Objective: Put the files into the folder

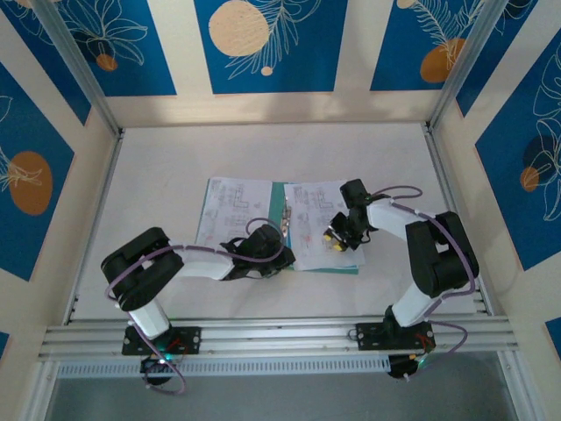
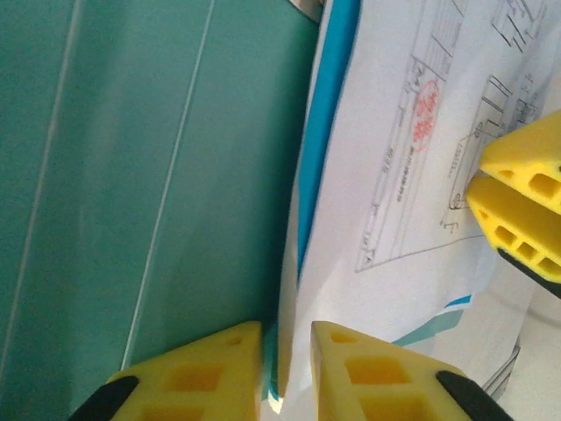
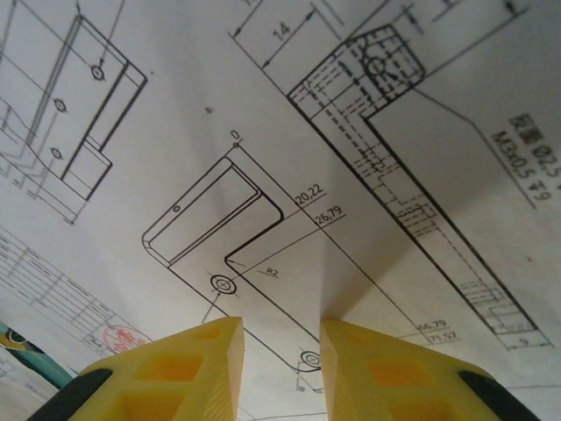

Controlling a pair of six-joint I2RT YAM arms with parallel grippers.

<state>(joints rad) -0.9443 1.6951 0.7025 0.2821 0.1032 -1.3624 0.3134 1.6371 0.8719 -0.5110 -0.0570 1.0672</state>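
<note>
The light-blue sheet sticks out beyond the edge of the white file. Next, my left gripper opens and pinches the stack's near corner (image 2: 287,346) to line up the edges first.
The teal folder (image 1: 279,203) lies open in the middle of the table, with printed white files (image 1: 235,203) on its left leaf and more files (image 1: 314,215) on its right leaf. My left gripper (image 1: 263,248) is low at the near edge of the stack. In the left wrist view its jaws (image 2: 287,331) stand slightly apart, with the raised edge of a file (image 2: 412,175) and a light-blue sheet (image 2: 329,132) between them, beside the bare folder (image 2: 131,175). My right gripper (image 1: 336,239) is open, its tips (image 3: 280,324) down on a drawing (image 3: 263,132).
The right gripper's yellow fingers (image 2: 526,193) rest on the paper close to my left gripper. An aluminium rail (image 1: 280,333) runs along the near edge, and patterned walls (image 1: 263,44) enclose the white table (image 1: 158,167).
</note>
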